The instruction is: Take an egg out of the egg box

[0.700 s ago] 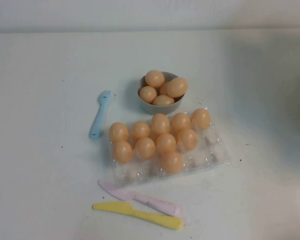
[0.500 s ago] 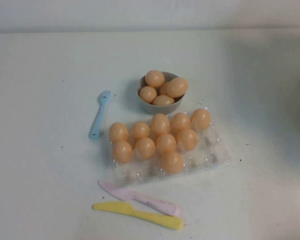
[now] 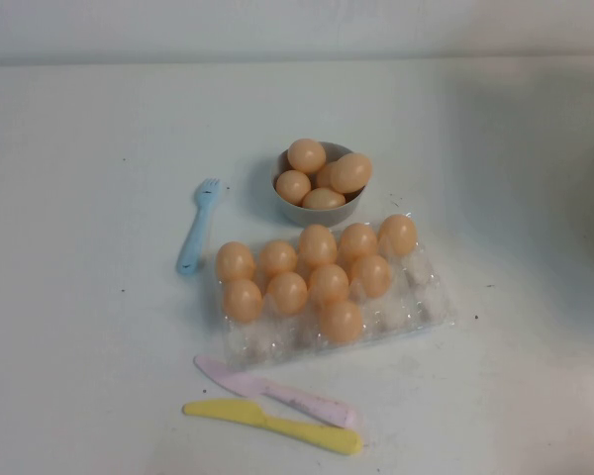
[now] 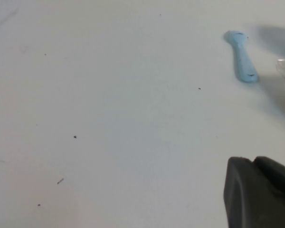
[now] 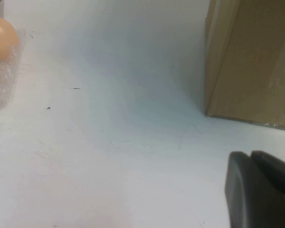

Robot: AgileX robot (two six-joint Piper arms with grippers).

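The end egg (image 3: 243, 300) in the egg box's middle row, at the row's end by the blue fork, will be gripped on its sides by my left gripper.
The egg box (image 3: 416, 307) is a clear crinkly plastic tray in the middle of the table in the high view. Several orange-tan eggs sit in its cups, such as the egg (image 3: 317, 243) in the back row. Neither arm shows in the high view. My left gripper (image 4: 253, 160) is shut and empty over bare table, well to the left of the box. My right gripper (image 5: 251, 154) is shut and empty over bare table to the right of the box. The right wrist view shows one egg (image 5: 2, 38) in a corner of the egg box (image 5: 2, 90).
A small grey bowl (image 3: 322, 211) holding several eggs stands just behind the box. A blue fork (image 3: 196, 237) lies to its left and shows in the left wrist view (image 4: 242, 61). A pink knife (image 3: 277, 392) and a yellow knife (image 3: 272, 426) lie in front. A cardboard box (image 5: 251, 61) stands at the right.
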